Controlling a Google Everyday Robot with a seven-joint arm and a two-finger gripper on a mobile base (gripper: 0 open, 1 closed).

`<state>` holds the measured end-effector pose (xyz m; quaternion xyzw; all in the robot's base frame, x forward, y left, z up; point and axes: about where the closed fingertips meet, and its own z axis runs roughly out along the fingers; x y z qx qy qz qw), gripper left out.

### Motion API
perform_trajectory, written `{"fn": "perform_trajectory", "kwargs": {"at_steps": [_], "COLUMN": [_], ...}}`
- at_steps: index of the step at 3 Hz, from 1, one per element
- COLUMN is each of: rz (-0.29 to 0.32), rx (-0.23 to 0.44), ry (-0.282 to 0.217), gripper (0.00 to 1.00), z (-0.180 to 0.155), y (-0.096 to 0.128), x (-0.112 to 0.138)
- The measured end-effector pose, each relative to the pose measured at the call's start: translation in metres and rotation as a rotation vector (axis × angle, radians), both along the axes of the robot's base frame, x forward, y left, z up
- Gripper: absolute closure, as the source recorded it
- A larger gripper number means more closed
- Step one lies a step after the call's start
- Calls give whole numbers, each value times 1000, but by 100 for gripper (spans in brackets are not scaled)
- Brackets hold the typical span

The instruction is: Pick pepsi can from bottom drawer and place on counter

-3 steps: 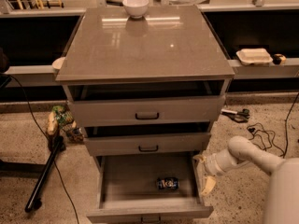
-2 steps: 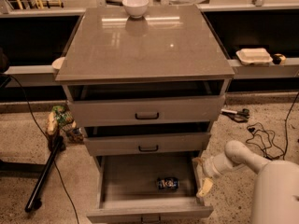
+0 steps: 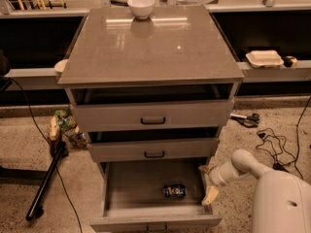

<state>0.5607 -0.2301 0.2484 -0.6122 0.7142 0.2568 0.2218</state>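
Next, my gripper goes to the pepsi can's nearer end [image 3: 181,191] in the open bottom drawer and closes there.
The pepsi can [image 3: 174,191] lies on its side on the floor of the open bottom drawer [image 3: 131,186], near the front and right of the middle. My gripper [image 3: 206,182] is at the drawer's right wall, to the right of the can and apart from it. It is open and empty, with one pale fingertip [image 3: 203,169] farther back and the other lower down toward the front. The counter [image 3: 150,47] is the glossy grey-brown top above the drawers.
A white bowl [image 3: 141,6] stands at the back of the counter. The two upper drawers [image 3: 153,114] are slightly open. A dark stand leg [image 3: 46,183] and a small bag lie on the floor at left. Cables [image 3: 272,142] lie at right, and a pale ledge [image 3: 272,69] holds a white container.
My arm has reached a little farther left, bringing the gripper closer to the drawer's right wall. The can has not moved.
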Motion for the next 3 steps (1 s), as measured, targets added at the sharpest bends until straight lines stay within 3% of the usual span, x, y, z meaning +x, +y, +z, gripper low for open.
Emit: {"fn": "perform_trajectory", "kwargs": {"at_steps": [2, 3], "rz": [37, 43], "rx": [-11, -7], "ry": [-16, -13], "gripper": [0, 0], "z": [-48, -71], "y": [64, 83], "x": [4, 10]}}
